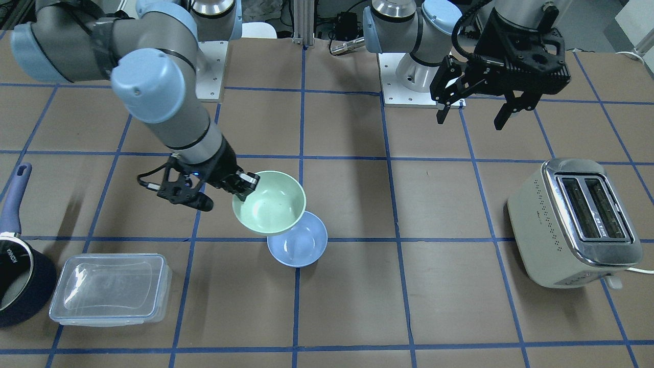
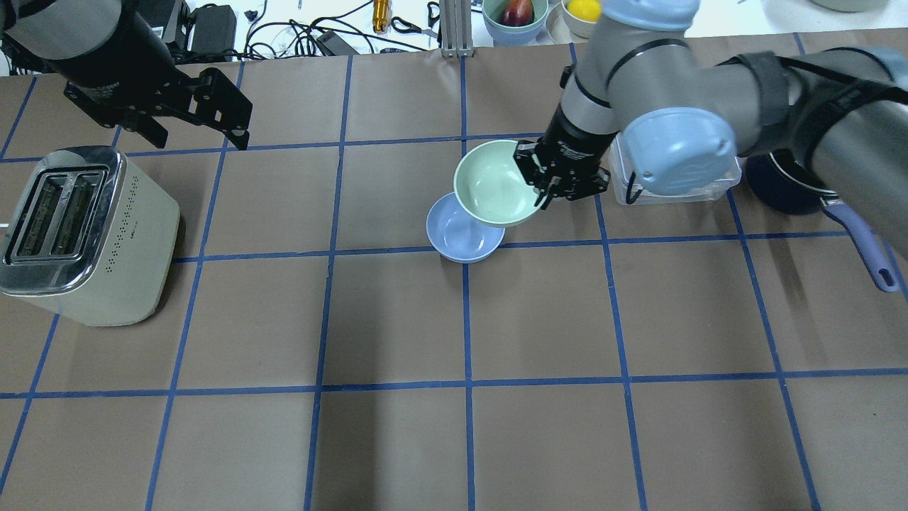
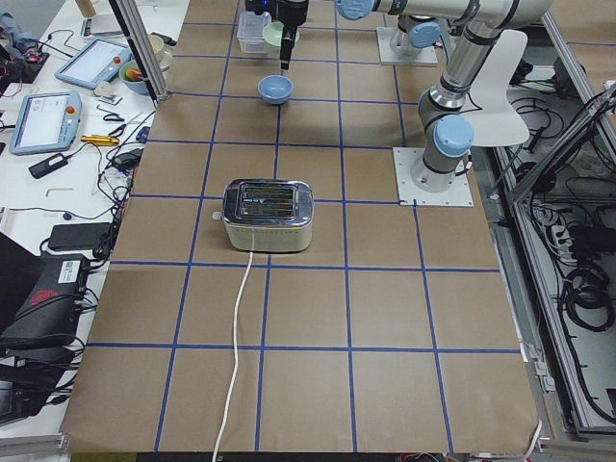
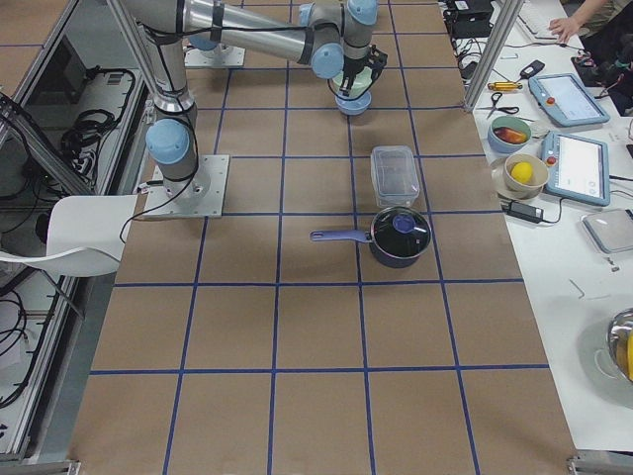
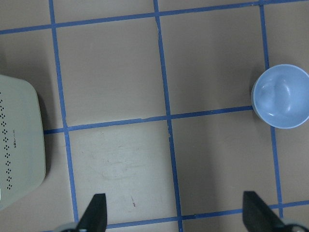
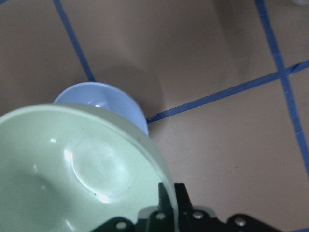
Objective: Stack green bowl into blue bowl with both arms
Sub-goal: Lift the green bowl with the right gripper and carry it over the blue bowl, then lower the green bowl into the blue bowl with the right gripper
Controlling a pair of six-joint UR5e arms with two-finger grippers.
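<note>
Next, my right gripper sets the green bowl down squarely in the middle of the blue bowl [image 1: 298, 237] [image 6: 100, 126].
My right gripper [image 1: 244, 185] is shut on the rim of the green bowl [image 1: 269, 202] and holds it lifted above the table, overlapping the edge of the blue bowl [image 1: 299, 240] that sits on the table. In the overhead view the green bowl [image 2: 495, 184] hangs over the far right part of the blue bowl [image 2: 460, 231], with the right gripper [image 2: 540, 179] at its right rim. The right wrist view shows the green bowl [image 6: 77, 169] filling the lower left over the blue bowl [image 6: 104, 99]. My left gripper [image 1: 472, 112] is open and empty, raised well off to the side; its wrist view shows the blue bowl [image 5: 281, 95].
A cream toaster [image 1: 575, 220] stands on my left side of the table. A clear rectangular container [image 1: 110, 289] and a dark navy saucepan [image 1: 18, 276] sit on my right side. Bowls with fruit [image 2: 516, 14] stand beyond the table's far edge.
</note>
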